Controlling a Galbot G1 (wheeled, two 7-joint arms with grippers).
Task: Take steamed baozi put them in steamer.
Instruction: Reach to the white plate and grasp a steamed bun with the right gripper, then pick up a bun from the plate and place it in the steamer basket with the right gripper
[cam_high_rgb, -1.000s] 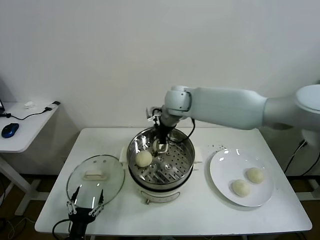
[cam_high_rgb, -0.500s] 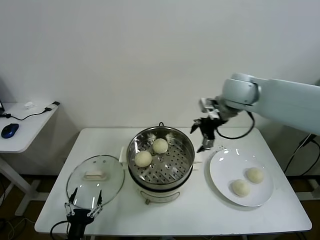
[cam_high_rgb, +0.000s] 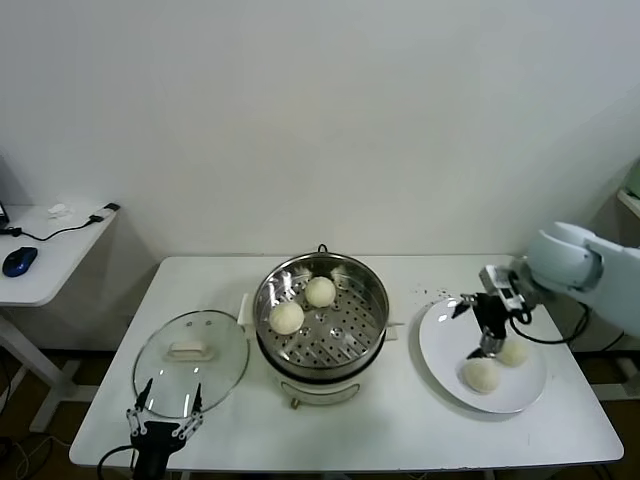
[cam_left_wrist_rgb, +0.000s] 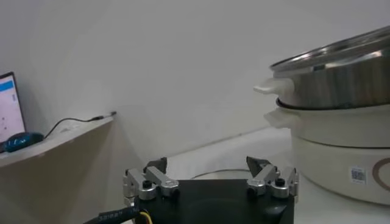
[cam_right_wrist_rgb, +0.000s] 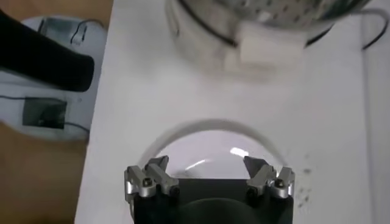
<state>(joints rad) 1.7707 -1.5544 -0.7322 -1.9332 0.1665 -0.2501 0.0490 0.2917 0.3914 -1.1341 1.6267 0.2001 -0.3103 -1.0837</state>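
Observation:
I will next close my right gripper around the sides of the nearer baozi (cam_high_rgb: 480, 375) on the white plate and leave the farther baozi there.
The steamer (cam_high_rgb: 330, 345) stands mid-table with two baozi on its perforated tray, one at the left (cam_high_rgb: 287, 318) and one at the back (cam_high_rgb: 320, 291). Two more baozi, a nearer one (cam_high_rgb: 481, 375) and a farther one (cam_high_rgb: 513, 351), lie on the white plate (cam_high_rgb: 445, 335) at the right. My right gripper (cam_high_rgb: 488, 343) hangs open and empty just above the plate, close to these two buns. In the right wrist view it (cam_right_wrist_rgb: 206, 164) is open over the plate (cam_right_wrist_rgb: 183, 133), with the steamer (cam_right_wrist_rgb: 268, 15) beyond. My left gripper (cam_high_rgb: 160, 420) is parked open at the table's front left.
A round glass lid (cam_high_rgb: 190, 350) with a cream handle lies left of the steamer, just beyond my left gripper (cam_left_wrist_rgb: 207, 164). The steamer's side (cam_left_wrist_rgb: 341, 73) shows at the right of the left wrist view. A side desk with a blue mouse (cam_high_rgb: 20, 260) stands far left.
My right gripper let go of a baozi in the steamer, which now holds two. It swung right from the steamer and came down over the plate.

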